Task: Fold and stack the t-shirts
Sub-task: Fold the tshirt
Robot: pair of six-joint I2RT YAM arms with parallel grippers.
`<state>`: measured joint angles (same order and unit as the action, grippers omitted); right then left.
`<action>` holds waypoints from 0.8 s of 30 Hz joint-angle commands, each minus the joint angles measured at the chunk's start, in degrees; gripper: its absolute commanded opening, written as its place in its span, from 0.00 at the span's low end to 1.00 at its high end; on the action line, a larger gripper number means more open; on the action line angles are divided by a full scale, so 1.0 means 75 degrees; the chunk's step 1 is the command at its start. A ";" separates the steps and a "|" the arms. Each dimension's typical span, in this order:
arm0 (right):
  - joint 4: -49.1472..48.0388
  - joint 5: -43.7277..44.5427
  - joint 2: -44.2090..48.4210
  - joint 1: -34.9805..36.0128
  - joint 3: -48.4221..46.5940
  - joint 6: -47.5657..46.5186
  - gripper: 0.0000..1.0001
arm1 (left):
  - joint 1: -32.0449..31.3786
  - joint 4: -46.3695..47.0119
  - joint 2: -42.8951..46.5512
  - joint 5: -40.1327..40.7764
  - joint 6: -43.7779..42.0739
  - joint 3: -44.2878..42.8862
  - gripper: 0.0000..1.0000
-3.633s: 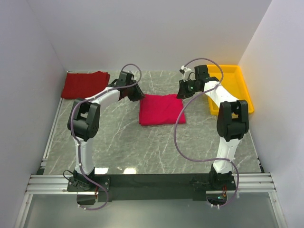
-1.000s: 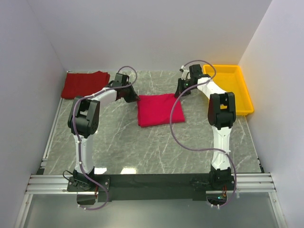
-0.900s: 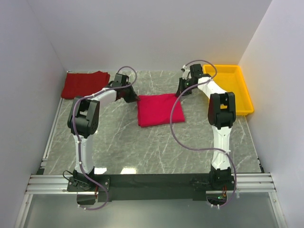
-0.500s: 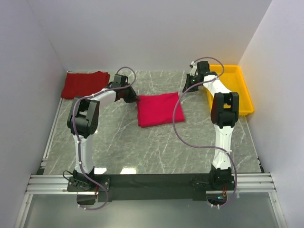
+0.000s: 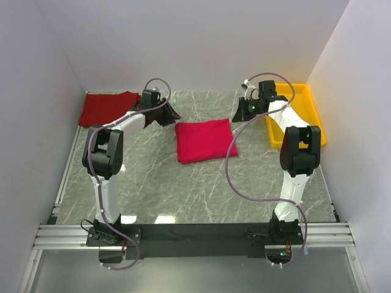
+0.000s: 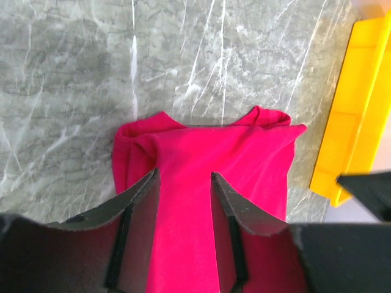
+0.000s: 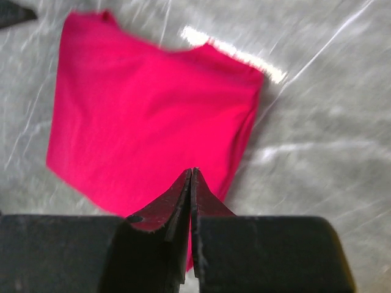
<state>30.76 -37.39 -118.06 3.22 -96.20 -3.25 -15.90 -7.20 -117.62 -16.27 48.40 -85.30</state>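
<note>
The crimson t-shirt's far edge droops and bunches up next to my left gripper. Next, my left gripper pinches the t-shirt's far corner there [image 5: 178,126] and pulls it out straight.
The bright crimson t-shirt [image 5: 204,140] lies folded in a rough square at the middle of the table; it also shows in the left wrist view [image 6: 208,183] and the right wrist view [image 7: 146,116]. The darker red t-shirt [image 5: 109,107] lies folded at the far left corner. My left gripper [image 5: 173,116] is open and empty, raised off the crimson shirt's far left corner [image 6: 183,176]. My right gripper [image 5: 237,117] is shut and empty, raised off the shirt's far right corner [image 7: 193,172].
A yellow plastic tray [image 5: 305,113] stands at the far right, just beyond my right arm; its edge shows in the left wrist view [image 6: 351,116]. White walls close in the table on the left, back and right.
Both grippers have drawn back and up from the crimson shirt's far corners. The left gripper moved toward the back left, the right toward the tray. The shirt lies still.
</note>
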 commanded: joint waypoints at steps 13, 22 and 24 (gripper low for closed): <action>0.0058 -0.0699 0.1081 0.0086 0.1530 -0.0563 0.08 | -0.0013 -0.0211 -0.0453 -0.0198 0.0109 -0.0639 0.41; 0.0117 -0.0804 0.1198 0.0191 0.1776 -0.0587 0.08 | -0.0083 -0.0165 -0.0653 -0.0256 0.0238 -0.0674 0.40; 0.0117 -0.0851 0.1257 0.0203 0.1858 -0.0610 0.08 | -0.0095 -0.0141 -0.0711 -0.0291 0.0273 -0.0697 0.40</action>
<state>31.77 -42.04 -112.86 4.01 -83.11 -6.94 -16.12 -8.84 -121.82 -17.17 49.43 -88.07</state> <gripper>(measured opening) 0.081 0.398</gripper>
